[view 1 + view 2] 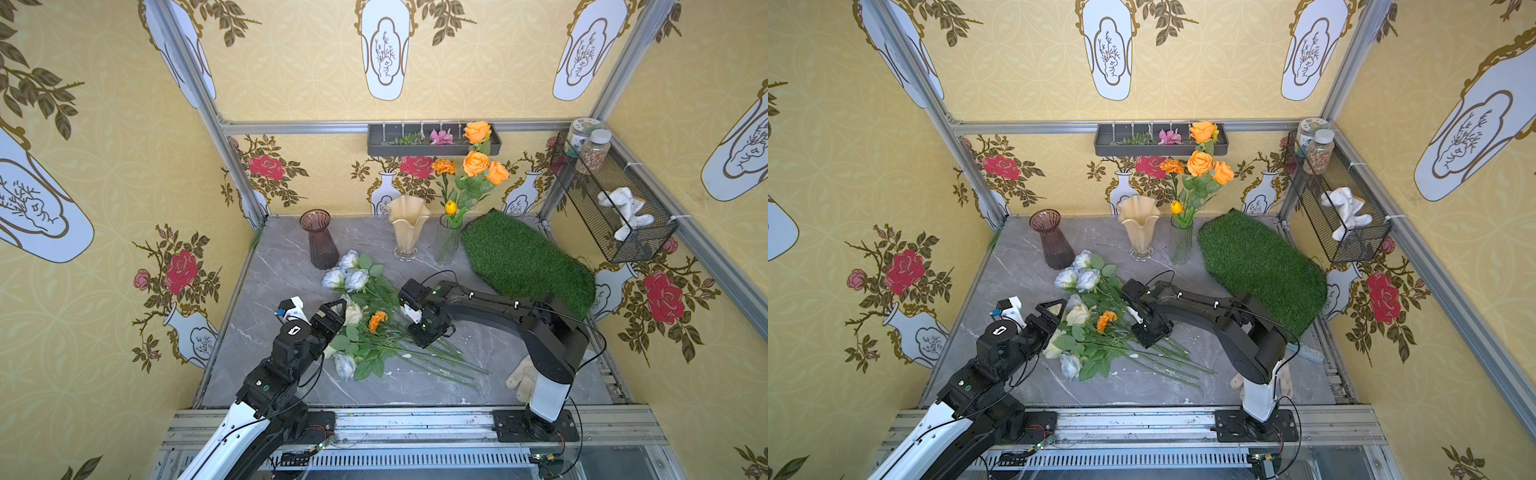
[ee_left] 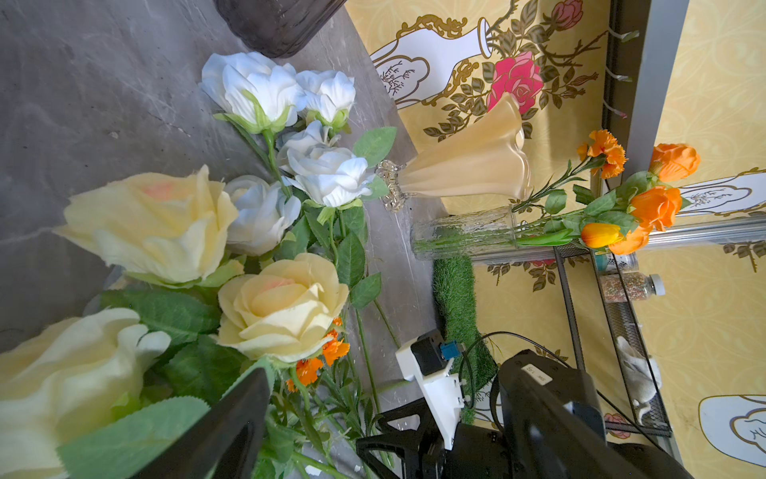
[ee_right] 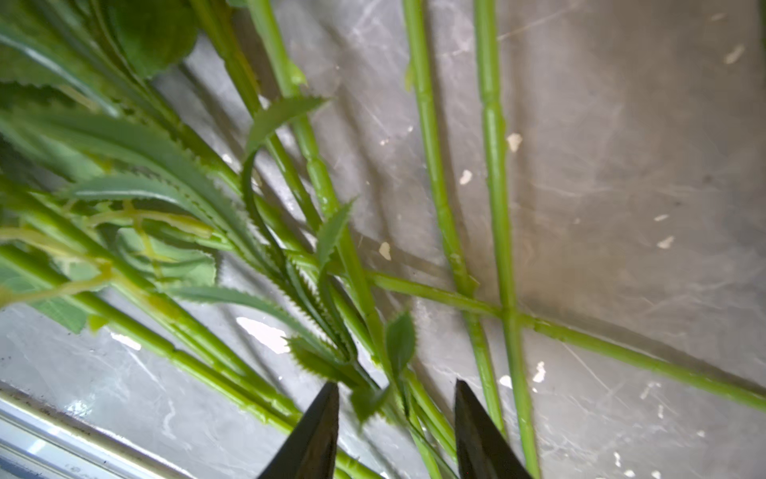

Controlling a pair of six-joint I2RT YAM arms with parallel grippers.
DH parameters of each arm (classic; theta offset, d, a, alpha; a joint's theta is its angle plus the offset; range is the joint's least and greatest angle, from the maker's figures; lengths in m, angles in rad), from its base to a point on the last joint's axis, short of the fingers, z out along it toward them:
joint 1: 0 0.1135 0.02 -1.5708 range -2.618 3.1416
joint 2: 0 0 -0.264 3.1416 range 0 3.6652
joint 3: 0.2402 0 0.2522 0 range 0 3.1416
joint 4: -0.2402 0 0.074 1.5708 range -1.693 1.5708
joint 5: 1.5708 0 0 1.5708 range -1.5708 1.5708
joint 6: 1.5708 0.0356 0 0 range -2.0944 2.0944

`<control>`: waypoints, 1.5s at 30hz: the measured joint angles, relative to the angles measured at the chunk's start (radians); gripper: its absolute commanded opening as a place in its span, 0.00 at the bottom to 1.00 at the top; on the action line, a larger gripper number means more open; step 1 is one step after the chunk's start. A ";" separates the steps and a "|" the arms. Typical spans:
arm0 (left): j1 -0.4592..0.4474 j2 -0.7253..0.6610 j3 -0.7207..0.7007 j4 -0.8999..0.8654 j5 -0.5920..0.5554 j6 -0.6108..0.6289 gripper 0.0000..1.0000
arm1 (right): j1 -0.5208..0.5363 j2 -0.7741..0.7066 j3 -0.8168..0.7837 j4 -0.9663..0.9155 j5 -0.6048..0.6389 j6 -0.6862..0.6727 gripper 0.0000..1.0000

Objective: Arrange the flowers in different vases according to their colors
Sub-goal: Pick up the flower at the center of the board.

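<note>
Rose stems lie beside the orange marigold's stem inside my right gripper's open fingers, so I should shift and pinch the orange marigold at its lowest leaves [image 3: 373, 391].
A pile of flowers lies mid-table: white roses [image 1: 349, 274], a cream rose [image 1: 353, 313], an orange marigold [image 1: 377, 320] and a pale blue-white rose [image 1: 345, 365]. Their stems [image 3: 431, 186] fan out to the right. My left gripper [image 1: 337, 309] is open beside the cream rose, with one of its fingers [image 2: 232, 419] against the leaves. My right gripper [image 3: 396, 410] points down over the stems, its jaws apart around a few of them without pinching. At the back stand the purple vase [image 1: 320, 241], the cream vase [image 1: 407, 228] and the clear vase [image 1: 449, 241], which holds orange flowers [image 1: 476, 164].
A green grass mat [image 1: 523, 262] leans at the back right. A wall tray [image 1: 432, 151] holds pink blossoms. A wire basket [image 1: 615, 232] on the right wall carries jars and a cloth. A pale glove [image 1: 521, 380] lies by the right arm's base.
</note>
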 measured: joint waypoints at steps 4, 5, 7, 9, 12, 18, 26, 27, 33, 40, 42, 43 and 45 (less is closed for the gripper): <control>0.000 0.006 0.000 0.004 0.000 0.002 0.92 | 0.004 0.018 0.013 0.001 0.000 -0.002 0.34; 0.000 0.008 0.000 0.004 0.001 0.002 0.92 | 0.004 0.020 0.016 0.000 0.000 -0.005 0.31; 0.000 0.010 0.000 0.004 0.003 0.003 0.92 | 0.004 0.022 0.024 0.000 0.003 -0.009 0.23; 0.000 0.012 0.000 0.004 0.003 0.003 0.92 | 0.004 0.022 0.031 0.000 0.008 -0.021 0.16; 0.000 0.013 0.000 0.004 0.003 0.003 0.92 | 0.004 0.022 0.041 -0.008 0.029 -0.028 0.10; 0.000 0.013 0.000 0.004 0.003 0.003 0.92 | 0.005 0.022 0.063 -0.014 0.054 -0.053 0.03; 0.000 0.009 0.000 0.004 0.003 0.003 0.92 | 0.005 0.022 0.058 -0.027 0.058 -0.072 0.18; 0.000 0.008 0.000 0.004 0.003 0.003 0.92 | 0.005 0.022 0.053 -0.027 0.058 -0.073 0.19; 0.000 0.007 0.000 0.004 0.003 0.003 0.92 | 0.005 0.020 0.028 -0.028 0.059 -0.075 0.26; 0.000 0.003 0.000 0.004 0.003 0.003 0.92 | 0.005 0.020 0.014 -0.021 0.058 -0.075 0.26; 0.000 0.003 0.000 0.004 0.003 0.003 0.92 | 0.006 0.018 0.014 -0.021 0.058 -0.075 0.26; 0.000 0.003 0.000 0.004 0.003 0.003 0.92 | 0.006 0.013 0.014 -0.022 0.058 -0.074 0.27; 0.000 0.003 -0.001 0.004 0.003 0.003 0.92 | 0.007 -0.003 0.014 -0.022 0.058 -0.074 0.27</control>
